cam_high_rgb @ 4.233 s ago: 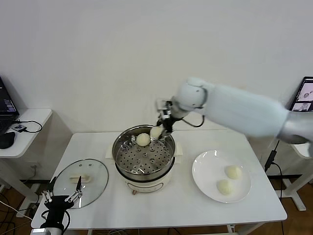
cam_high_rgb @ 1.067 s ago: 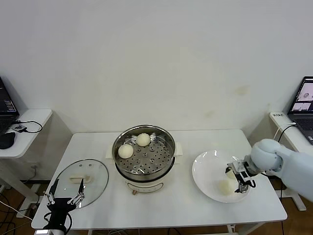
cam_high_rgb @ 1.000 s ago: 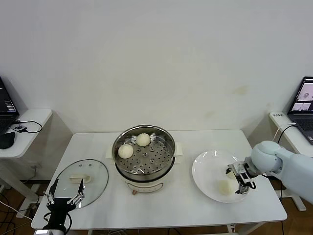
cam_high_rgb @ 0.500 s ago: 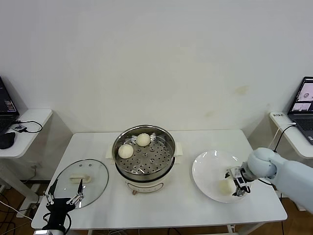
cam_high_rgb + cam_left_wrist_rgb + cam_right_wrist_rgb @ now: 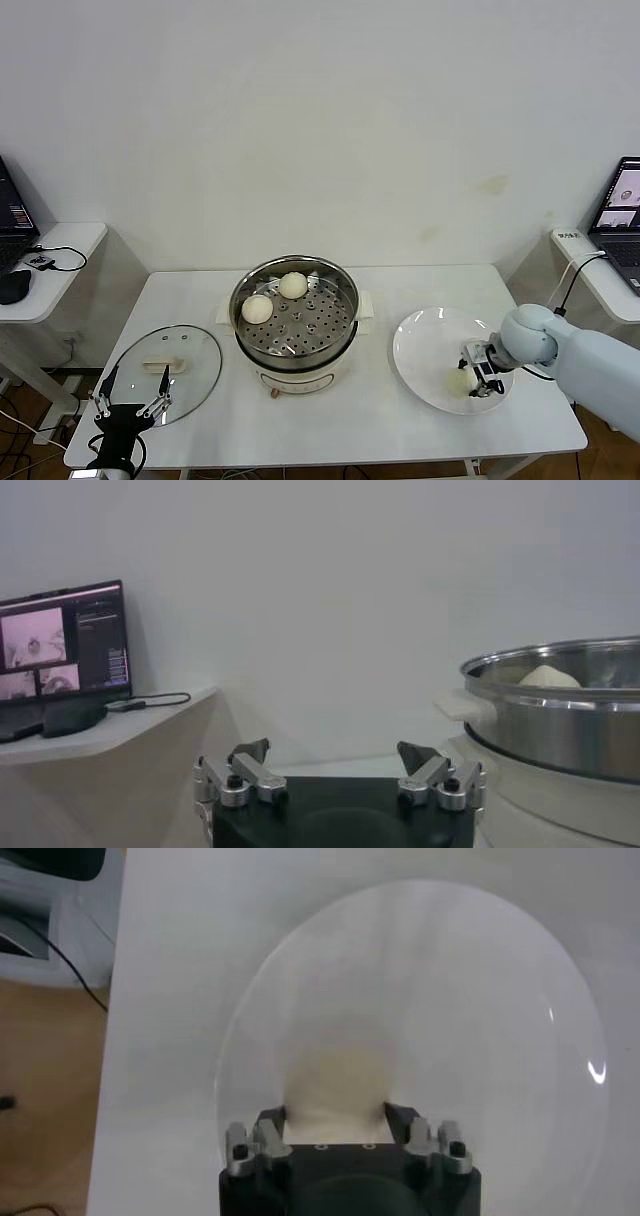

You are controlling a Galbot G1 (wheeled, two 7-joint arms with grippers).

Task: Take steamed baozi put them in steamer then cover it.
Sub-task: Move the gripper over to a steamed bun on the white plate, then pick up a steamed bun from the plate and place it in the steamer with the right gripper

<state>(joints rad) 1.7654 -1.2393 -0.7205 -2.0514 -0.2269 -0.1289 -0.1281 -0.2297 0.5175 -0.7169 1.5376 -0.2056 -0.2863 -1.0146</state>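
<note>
The robot's right gripper will set the baozi down on the empty front part of the steamer's holed tray (image 5: pixel 291 337).
The steamer (image 5: pixel 333 336) stands mid-table and holds two baozi, one at its left (image 5: pixel 257 308) and one at the back (image 5: pixel 293 285). My right gripper (image 5: pixel 470 376) is low over the white plate (image 5: pixel 425 345), shut on a baozi (image 5: pixel 460 381) that still rests on the plate. In the right wrist view the fingers (image 5: pixel 272 1120) press both sides of that baozi (image 5: pixel 335 1083). The second plate baozi is hidden under the gripper. The glass cover (image 5: pixel 190 350) lies flat at the table's left. My left gripper (image 5: pixel 130 398) is parked open at the cover's front edge.
A side desk with a laptop (image 5: pixel 12 215) stands at the far left, and another laptop (image 5: pixel 625 195) at the far right. The left wrist view shows the steamer wall (image 5: pixel 560 730), a baozi top (image 5: pixel 545 677) and a laptop (image 5: pixel 60 640).
My right gripper, over the steamer with a baozi four seconds ago, has moved across the plate to the near baozi and closed around it. The left arm is still.
</note>
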